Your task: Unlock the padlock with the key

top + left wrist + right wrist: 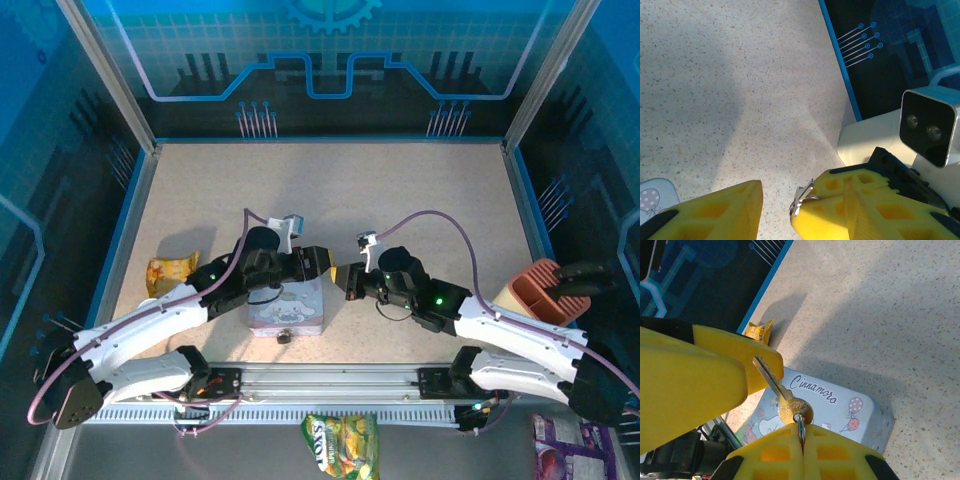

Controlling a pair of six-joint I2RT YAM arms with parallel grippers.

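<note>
My right gripper is only on the key's split ring, so my left gripper needs to hold the key's blade first, so that my right gripper can then take the key's head (795, 410).
My right gripper (801, 432) is shut on the split ring of the key (790, 405), a brass-headed key whose silver blade sticks up and away from the fingertips. The blade tip is between the yellow fingers (740, 355) of my left gripper (322, 263), which stands open. In the left wrist view the key (801, 199) shows edge-on at the tip of the right gripper's shut fingers (865, 210), a gap away from one left finger (720, 210). Both grippers meet above the lilac cartoon tin (288, 312). The small dark padlock (284, 337) sits at the tin's front side.
A yellow snack packet (170, 272) lies left of the tin. A pinkish-brown holder (545, 290) with a dark tool stands at the right edge. A green snack bag (340, 445) lies below the arm rail. Blue walls enclose the speckled table (400, 190).
</note>
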